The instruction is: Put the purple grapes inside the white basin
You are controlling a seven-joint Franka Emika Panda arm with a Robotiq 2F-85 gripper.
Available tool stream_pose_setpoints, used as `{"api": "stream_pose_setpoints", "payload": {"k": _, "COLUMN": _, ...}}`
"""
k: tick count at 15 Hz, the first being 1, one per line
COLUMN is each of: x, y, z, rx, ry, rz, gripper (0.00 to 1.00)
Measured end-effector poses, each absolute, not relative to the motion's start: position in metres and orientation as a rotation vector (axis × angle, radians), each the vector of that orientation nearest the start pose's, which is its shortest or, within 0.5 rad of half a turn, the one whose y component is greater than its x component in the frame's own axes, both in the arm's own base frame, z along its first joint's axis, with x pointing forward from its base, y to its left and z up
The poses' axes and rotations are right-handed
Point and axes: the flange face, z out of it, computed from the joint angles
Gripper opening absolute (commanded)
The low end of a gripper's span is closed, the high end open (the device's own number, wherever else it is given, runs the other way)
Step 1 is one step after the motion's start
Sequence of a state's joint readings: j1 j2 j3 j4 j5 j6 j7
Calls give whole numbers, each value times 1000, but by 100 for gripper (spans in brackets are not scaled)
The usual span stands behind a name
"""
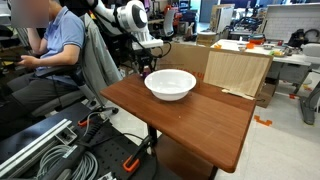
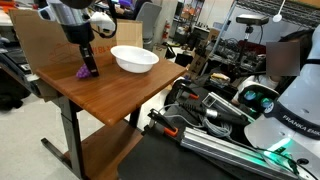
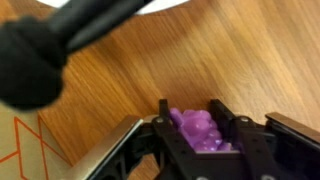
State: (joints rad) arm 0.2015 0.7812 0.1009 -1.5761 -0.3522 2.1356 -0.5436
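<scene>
I need to drop the purple grapes over the middle of the white basin's empty inside (image 1: pixel 169 77).
The purple grapes (image 3: pixel 197 130) sit between my gripper's (image 3: pixel 190 110) two black fingers, which press against them on both sides, low over the wooden table. In an exterior view the gripper (image 2: pixel 88 66) stands at the table surface with the grapes (image 2: pixel 80 73) showing beside its fingertips. The white basin (image 2: pixel 134 59) stands upright and empty a short way from the gripper. In an exterior view the gripper (image 1: pixel 144 62) is just behind the basin (image 1: pixel 170 84), and a bit of the grapes shows there.
The brown wooden table (image 1: pixel 190 125) (image 2: pixel 100 95) has a cardboard panel (image 1: pixel 238 70) (image 2: pixel 40 40) standing along its far edge. A seated person (image 1: pixel 50 40) is close beside the arm. Cables and equipment (image 2: pixel 230 110) lie on a black bench top near the table.
</scene>
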Motion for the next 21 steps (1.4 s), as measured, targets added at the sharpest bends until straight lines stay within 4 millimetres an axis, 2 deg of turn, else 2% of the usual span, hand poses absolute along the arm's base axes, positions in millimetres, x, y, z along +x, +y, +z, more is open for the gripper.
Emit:
{"api": "stream_pose_setpoints", "payload": {"k": 2, "x": 651, "y": 176, "z": 166, "rx": -2864, "ry": -1606, "rz": 378, "gripper": 21}}
{"api": "stream_pose_setpoints", "payload": {"k": 4, "x": 647, "y": 168, "z": 179, "rx": -2872, "ry": -1561, "rz": 339, "gripper": 21}}
{"api": "stream_pose_setpoints", "payload": {"k": 7, "x": 638, "y": 149, "z": 228, "rx": -2905, "ry": -1500, "rz": 176, "gripper": 21}}
{"api": "stream_pose_setpoints", "payload": {"k": 9, "x": 630, "y": 129, "z": 266, "rx": -2945, "ry": -1446, "rz": 55, "gripper": 21}}
{"api": "stream_pose_setpoints", "payload": {"k": 11, "x": 618, "y": 101, "z": 298, "rx": -2987, "ry": -1354, "rz": -7, "gripper": 21}}
{"api": "stream_pose_setpoints", "payload": {"k": 13, "x": 602, "y": 62, "z": 319, "rx": -3035, "ry": -1224, "rz": -19, "gripper": 21}}
{"api": "stream_pose_setpoints", "payload": {"k": 15, "x": 583, "y": 14, "z": 322, "rx": -3081, "ry": -1086, "rz": 25, "gripper": 21}}
{"api": "stream_pose_setpoints", "payload": {"k": 17, "x": 569, "y": -27, "z": 308, "rx": -3112, "ry": -974, "rz": 95, "gripper": 21}}
{"api": "stream_pose_setpoints", "payload": {"k": 19, "x": 560, "y": -51, "z": 287, "rx": -3125, "ry": -881, "rz": 179, "gripper": 21}}
{"api": "stream_pose_setpoints", "payload": {"k": 21, "x": 555, "y": -57, "z": 264, "rx": -3122, "ry": -825, "rz": 255, "gripper": 21}}
